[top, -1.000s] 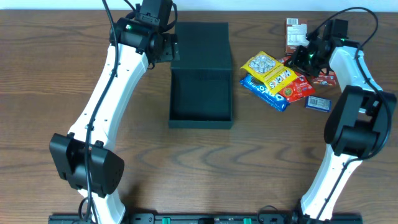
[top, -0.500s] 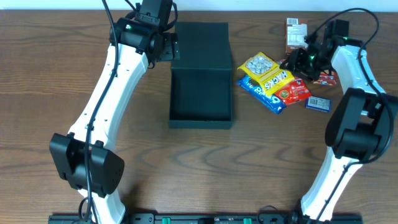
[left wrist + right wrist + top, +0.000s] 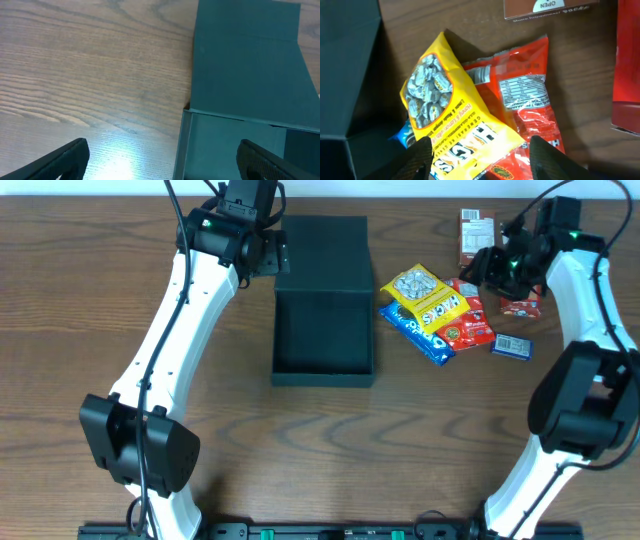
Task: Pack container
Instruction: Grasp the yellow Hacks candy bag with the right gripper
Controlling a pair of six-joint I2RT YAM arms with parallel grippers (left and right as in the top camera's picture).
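Next, I take the yellow packet by its clear window (image 3: 414,283) with my right gripper and put it in the container, as the yellow packet's printed end lies over the red packet.
The black container (image 3: 322,345) lies open mid-table, its flat lid (image 3: 322,245) folded back on the far side. My left gripper (image 3: 272,258) hovers open above the container's left wall (image 3: 182,145) near the hinge; the left gripper (image 3: 162,167) holds nothing. To the right lies a pile of snack packets: yellow (image 3: 428,295), blue (image 3: 412,330) and red (image 3: 467,328). My right gripper (image 3: 482,272) hangs open over that pile. In the right wrist view the right gripper (image 3: 482,162) has its fingers on either side of the yellow packet (image 3: 450,115), above it, with the red packet (image 3: 530,100) alongside.
Small red cartons lie at the far right (image 3: 477,232) and under the right arm (image 3: 522,306). A small blue card (image 3: 512,346) lies beside the pile. The container's corner (image 3: 345,75) sits just left of the packets.
My right gripper has opened wider and drawn up and back to the far right. The packet pile has slid a little left toward the container. The left arm is still.
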